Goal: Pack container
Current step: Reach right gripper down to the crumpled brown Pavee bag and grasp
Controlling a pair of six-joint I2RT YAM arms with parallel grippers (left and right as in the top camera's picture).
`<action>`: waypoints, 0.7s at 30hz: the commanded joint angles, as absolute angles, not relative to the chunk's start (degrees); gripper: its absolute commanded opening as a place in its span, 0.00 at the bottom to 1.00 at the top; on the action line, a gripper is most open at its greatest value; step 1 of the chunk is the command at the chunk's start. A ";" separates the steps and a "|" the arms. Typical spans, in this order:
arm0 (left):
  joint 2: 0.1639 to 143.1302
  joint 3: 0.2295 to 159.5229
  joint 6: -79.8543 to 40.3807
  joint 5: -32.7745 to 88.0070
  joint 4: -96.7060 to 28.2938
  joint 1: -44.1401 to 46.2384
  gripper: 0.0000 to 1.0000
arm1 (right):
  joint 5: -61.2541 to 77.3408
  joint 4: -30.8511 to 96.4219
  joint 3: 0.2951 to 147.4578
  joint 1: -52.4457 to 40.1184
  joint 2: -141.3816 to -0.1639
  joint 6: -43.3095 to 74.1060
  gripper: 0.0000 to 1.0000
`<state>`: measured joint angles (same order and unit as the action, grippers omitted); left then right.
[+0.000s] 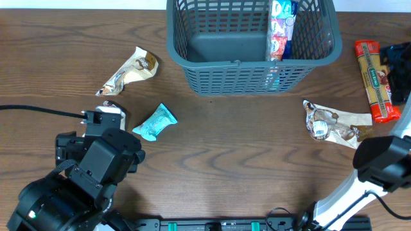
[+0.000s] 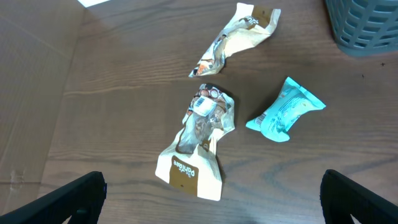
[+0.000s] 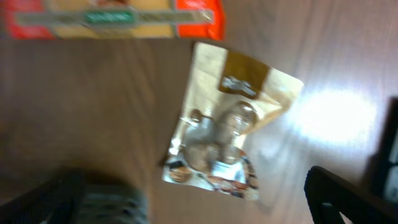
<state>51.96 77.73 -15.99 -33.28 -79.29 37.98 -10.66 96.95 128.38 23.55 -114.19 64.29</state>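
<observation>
The middle of the tan cookie packet [image 1: 342, 130] [image 3: 234, 127] beside the long red packet, between its clear window and brown patch, is the spot my right gripper needs to close on.
The dark grey-blue slotted container [image 1: 250, 61] stands at the back middle, with snack packets [image 1: 281, 29] upright along its right inside wall. Its corner shows in the left wrist view [image 2: 367, 25]. My left gripper [image 2: 211, 205] is open and empty, just above a tan cookie packet [image 2: 199, 137]. A second tan packet [image 2: 239, 37] and a teal packet [image 2: 285, 111] lie beyond it. My right gripper [image 3: 205, 205] is open and empty over another tan cookie packet [image 3: 227, 130], which also shows in the overhead view [image 1: 334, 122].
A long red packet [image 1: 376, 80] lies at the right edge and shows in the right wrist view [image 3: 112, 15]. The left arm [image 1: 96, 160] covers the front left and the right arm [image 1: 385, 160] the front right. A black cable [image 1: 38, 110] runs in from the left.
</observation>
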 commanded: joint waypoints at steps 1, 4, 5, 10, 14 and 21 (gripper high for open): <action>51.96 78.87 -15.03 -34.09 -79.46 37.78 0.99 | -11.18 97.30 118.26 23.22 -107.72 66.61 0.99; 51.96 78.87 -15.05 -34.09 -79.46 37.78 0.99 | -13.87 94.98 105.84 23.29 -101.78 70.74 0.99; 51.96 78.87 -15.05 -34.09 -79.46 37.78 0.98 | -14.15 92.14 101.41 23.24 -99.33 70.13 0.99; 51.96 78.87 -15.03 -34.11 -79.42 37.78 0.99 | -10.83 80.25 83.07 23.29 -87.94 66.26 0.99; 51.96 78.87 -15.03 -34.11 -79.42 37.78 0.99 | -8.40 63.46 69.89 23.66 -79.22 55.99 0.99; 51.96 78.87 -15.03 -34.11 -79.44 37.78 0.99 | 0.47 46.26 56.42 25.47 -77.65 61.06 0.99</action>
<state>51.96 77.78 -15.99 -33.43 -79.29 37.98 -3.64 48.49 60.38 24.84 -76.86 59.05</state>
